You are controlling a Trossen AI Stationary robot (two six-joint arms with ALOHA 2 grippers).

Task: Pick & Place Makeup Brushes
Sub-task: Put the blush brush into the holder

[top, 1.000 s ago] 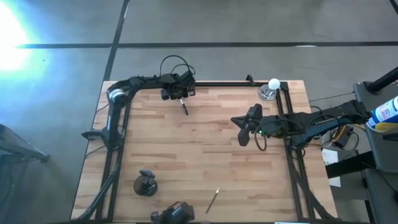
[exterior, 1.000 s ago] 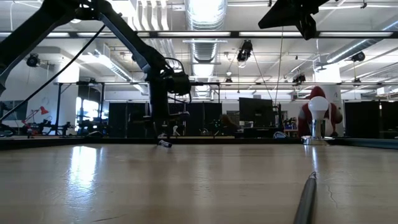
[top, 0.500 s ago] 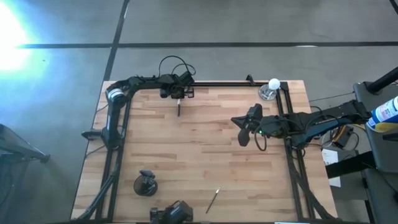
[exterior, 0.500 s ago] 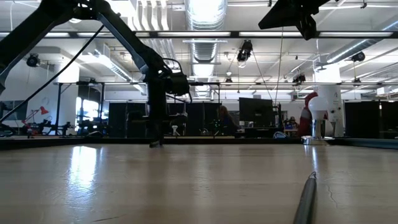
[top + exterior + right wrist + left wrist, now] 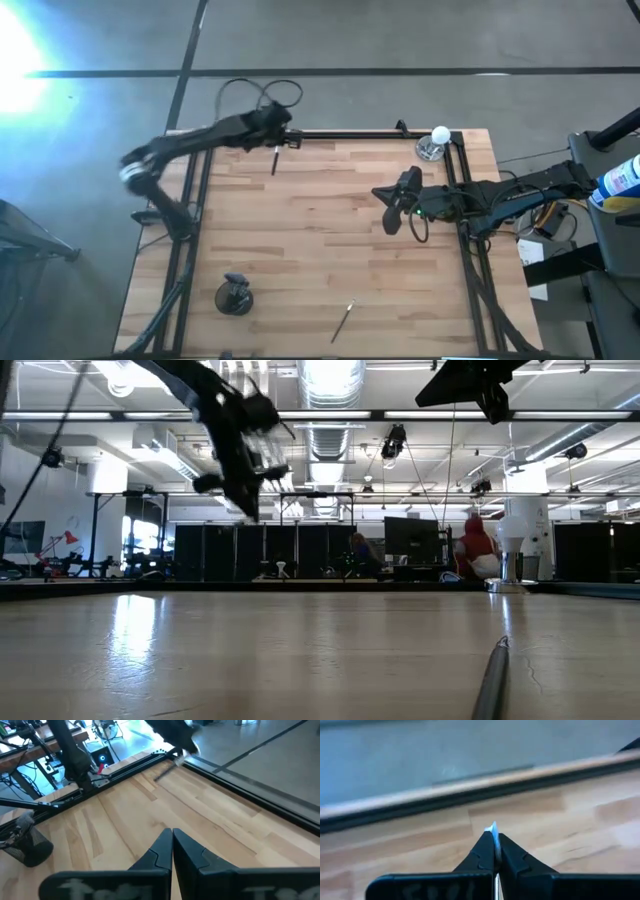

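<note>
Next, my left gripper lets go of the thin dark makeup brush inside the dark round cup [image 5: 234, 297] near the front edge of the table. The brush is now raised over the far edge.
My left gripper [image 5: 276, 143] is raised over the table's far edge, left of the middle, and is shut on a thin dark makeup brush [image 5: 274, 161]. The low view shows this gripper [image 5: 246, 478] well above the tabletop. A second makeup brush [image 5: 342, 320] lies flat on the wood near the front edge; its handle [image 5: 491, 682] fills the low view's foreground. My right gripper [image 5: 384, 206] hangs shut and empty high over the table's right half. Its closed fingers [image 5: 172, 845] show in the right wrist view. My left gripper pinches the brush between its two fingers. A pale sliver of the brush [image 5: 494, 833] pokes out past the fingertips [image 5: 484, 851]. The fingers come from above, and the dark stick [image 5: 250, 506] hangs below them, lifted clear of the table.
A dark round cup [image 5: 234, 296] stands near the front left corner, also seen as a mesh cup [image 5: 28, 846] in the right wrist view. A white ball on a clear stand [image 5: 437, 141] sits at the far right corner. A black frame rail [image 5: 360, 134] runs along the far edge.
My left gripper has shut on the brush at the far edge. It has then risen and swung toward the table's left edge. The brush has come up off the wood and now hangs clear. My right gripper has kept still.
</note>
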